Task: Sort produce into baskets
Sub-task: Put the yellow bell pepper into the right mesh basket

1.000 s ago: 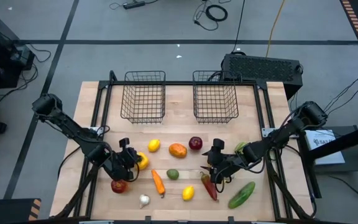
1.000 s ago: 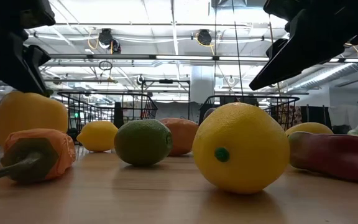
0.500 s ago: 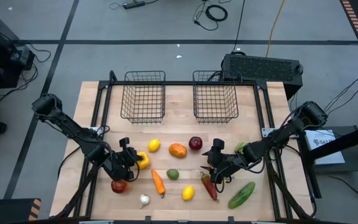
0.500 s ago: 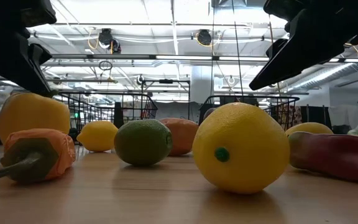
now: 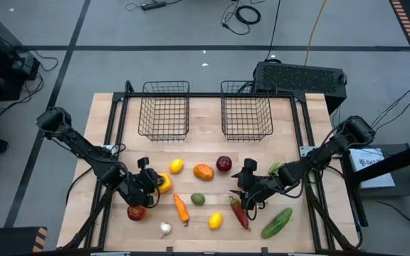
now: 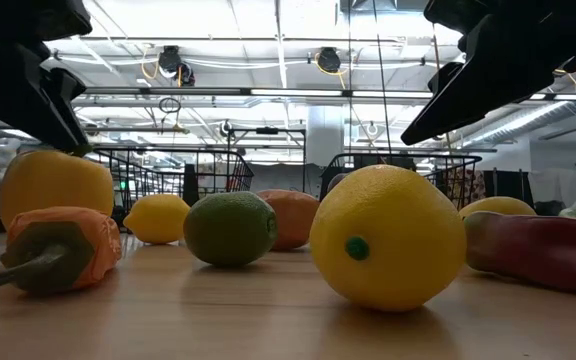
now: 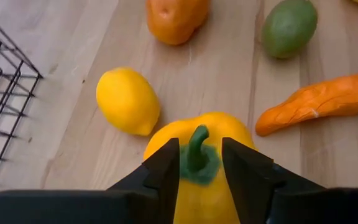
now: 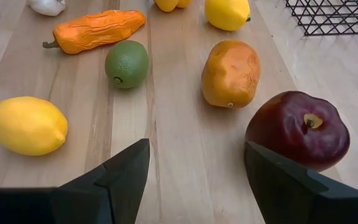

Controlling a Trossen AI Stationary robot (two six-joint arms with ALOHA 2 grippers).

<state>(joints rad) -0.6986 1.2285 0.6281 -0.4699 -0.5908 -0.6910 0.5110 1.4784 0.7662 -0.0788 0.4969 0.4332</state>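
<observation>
The yellow pepper is far from my open right gripper; my left gripper needs to lift it by the stem (image 7: 197, 148) and offer its body for a handover.
The yellow pepper (image 5: 163, 183) stands on the table at the near left, green stem (image 7: 196, 148) up. My left gripper (image 5: 150, 183) is right over it and narrowly open, one finger on each side of the stem; it also shows in the low view (image 6: 68, 140). My right gripper (image 5: 245, 190) hovers part open and empty, right of centre, beyond the red chilli (image 5: 239, 213) and on the near side of the red apple (image 8: 297, 130). Lemons (image 5: 176, 166) (image 5: 215, 220), an orange fruit (image 5: 203, 171), a lime (image 5: 198, 199), an orange chilli (image 5: 181, 208) and garlic (image 5: 165, 229) lie loose. Two wire baskets (image 5: 164, 110) (image 5: 246, 110) stand at the far side. My left gripper comes from above, pointing down, with the stem in the gap between its fingers (image 7: 166, 167). A strip of the green cap (image 7: 215, 167) shows between the stem and each finger. The fingertips reach the pepper's top (image 6: 76, 152); I cannot tell whether they touch. The pepper sits upright on the table.
A second red fruit (image 5: 136, 212) lies just on the near side of my left gripper. A green cucumber (image 5: 277, 222) lies at the near right. A black box (image 5: 301, 77) stands beyond the right basket. Bare wood lies between the baskets and the produce.
In the low view my left gripper has edged a little toward the table's right edge, coming over the pepper's top. My right gripper has kept still.
</observation>
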